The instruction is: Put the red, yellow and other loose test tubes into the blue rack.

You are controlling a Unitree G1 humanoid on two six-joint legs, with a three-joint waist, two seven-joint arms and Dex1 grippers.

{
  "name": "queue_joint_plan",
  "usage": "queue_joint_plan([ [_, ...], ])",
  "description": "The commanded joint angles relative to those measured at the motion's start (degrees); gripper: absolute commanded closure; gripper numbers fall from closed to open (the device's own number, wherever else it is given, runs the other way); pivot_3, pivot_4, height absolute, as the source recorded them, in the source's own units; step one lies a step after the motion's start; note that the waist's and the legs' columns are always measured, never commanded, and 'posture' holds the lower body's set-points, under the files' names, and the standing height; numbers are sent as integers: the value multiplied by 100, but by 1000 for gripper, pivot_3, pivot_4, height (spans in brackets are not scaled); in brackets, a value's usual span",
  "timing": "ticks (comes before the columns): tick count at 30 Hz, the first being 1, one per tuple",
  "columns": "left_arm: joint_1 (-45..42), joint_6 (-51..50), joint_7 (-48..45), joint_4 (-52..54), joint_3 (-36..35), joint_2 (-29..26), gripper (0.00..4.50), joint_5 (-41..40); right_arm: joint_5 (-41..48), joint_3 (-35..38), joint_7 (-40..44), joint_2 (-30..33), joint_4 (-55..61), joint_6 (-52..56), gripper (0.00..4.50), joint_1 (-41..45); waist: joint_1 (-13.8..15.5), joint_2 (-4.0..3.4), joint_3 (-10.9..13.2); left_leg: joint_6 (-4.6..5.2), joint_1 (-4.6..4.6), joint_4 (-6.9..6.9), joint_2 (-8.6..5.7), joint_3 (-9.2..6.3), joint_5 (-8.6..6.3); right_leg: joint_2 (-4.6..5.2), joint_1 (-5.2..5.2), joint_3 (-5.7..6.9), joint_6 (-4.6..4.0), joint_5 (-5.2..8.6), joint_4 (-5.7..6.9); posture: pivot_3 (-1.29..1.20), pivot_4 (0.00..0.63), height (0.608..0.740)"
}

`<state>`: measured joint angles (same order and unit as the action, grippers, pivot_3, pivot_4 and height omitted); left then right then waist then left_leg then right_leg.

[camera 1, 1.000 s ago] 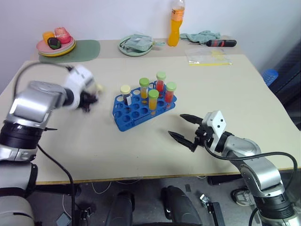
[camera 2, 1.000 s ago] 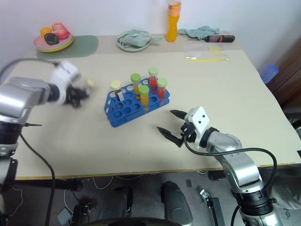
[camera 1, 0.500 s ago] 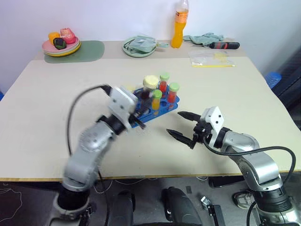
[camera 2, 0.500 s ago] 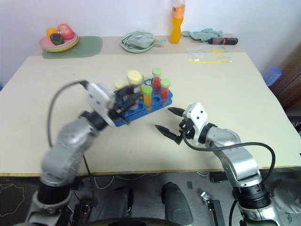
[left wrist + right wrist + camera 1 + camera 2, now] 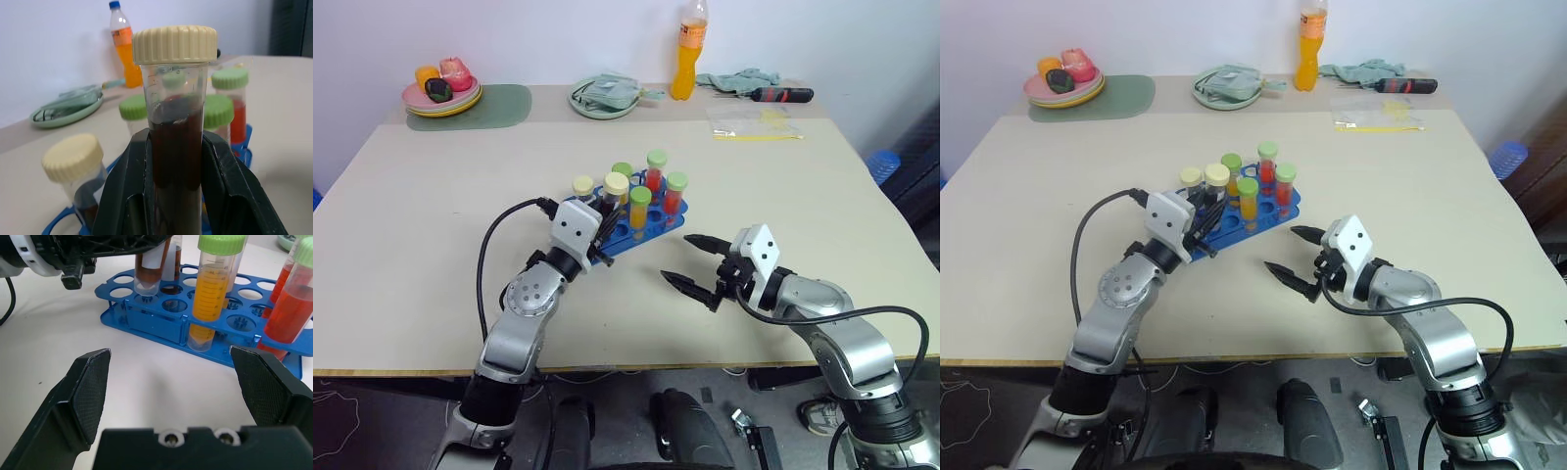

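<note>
Next, I release the dark brown tube with my left gripper in the blue rack's near row (image 5: 601, 235), short of the orange tube.
The blue rack (image 5: 651, 224) stands mid-table with several capped tubes upright in it: orange and red liquid under green caps, such as the orange tube (image 5: 211, 297), and a dark one under a cream cap (image 5: 582, 185). My left gripper (image 5: 604, 217) is shut on a cream-capped tube of dark brown liquid (image 5: 176, 142). That tube is upright, its tip just over a hole at the rack's near left end (image 5: 148, 278). My right gripper (image 5: 692, 260) hangs open above the table to the right of the rack, nothing between its fingers (image 5: 91, 387).
Along the back edge are a pink plate of fruit (image 5: 442, 90) on a green mat, a round green plate with a cloth (image 5: 602, 96), an orange drink bottle (image 5: 683, 49), a screwdriver (image 5: 778, 94) and a clear plastic bag (image 5: 754, 119).
My left arm has swung from the table's left side to the rack, carrying the cream-capped tube, and raised it over the rack's near end. The right arm has stayed put.
</note>
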<state>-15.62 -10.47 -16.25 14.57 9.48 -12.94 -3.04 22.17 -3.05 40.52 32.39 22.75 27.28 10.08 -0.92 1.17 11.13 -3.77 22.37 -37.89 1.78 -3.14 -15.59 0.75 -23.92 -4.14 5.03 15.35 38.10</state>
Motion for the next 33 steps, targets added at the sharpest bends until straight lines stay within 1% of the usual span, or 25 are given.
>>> queue_joint_plan([
  [1,-5,106,-7,106,-88,17,3764,36,58,109,-10,17,248,-12,165,34,3,0,0,0,0,0,0,0,0,0,0,0,0,0,0,0,150,740],
  [14,-30,-13,-9,-158,-10,157,3764,66,32,79,0,-3,201,-41,165,83,3,0,0,0,0,0,0,0,0,0,0,0,0,0,0,0,150,740],
  [30,-32,899,-195,-1007,-40,416,3764,-67,40,78,24,7,199,-40,165,138,32,-2,-1,0,-8,-2,-1,-6,0,2,20,7,0,0,-10,0,150,740],
  [31,-23,906,-244,-1008,-46,431,2747,-118,44,81,24,9,207,-33,165,139,31,-2,-1,0,-8,-2,-1,-6,0,2,21,8,0,0,-10,0,150,740],
  [33,-8,916,-256,-970,-78,465,1851,-147,58,95,26,17,230,-14,165,137,20,-2,-1,1,-8,-3,-2,-6,-1,2,21,8,0,0,-11,0,150,740],
])
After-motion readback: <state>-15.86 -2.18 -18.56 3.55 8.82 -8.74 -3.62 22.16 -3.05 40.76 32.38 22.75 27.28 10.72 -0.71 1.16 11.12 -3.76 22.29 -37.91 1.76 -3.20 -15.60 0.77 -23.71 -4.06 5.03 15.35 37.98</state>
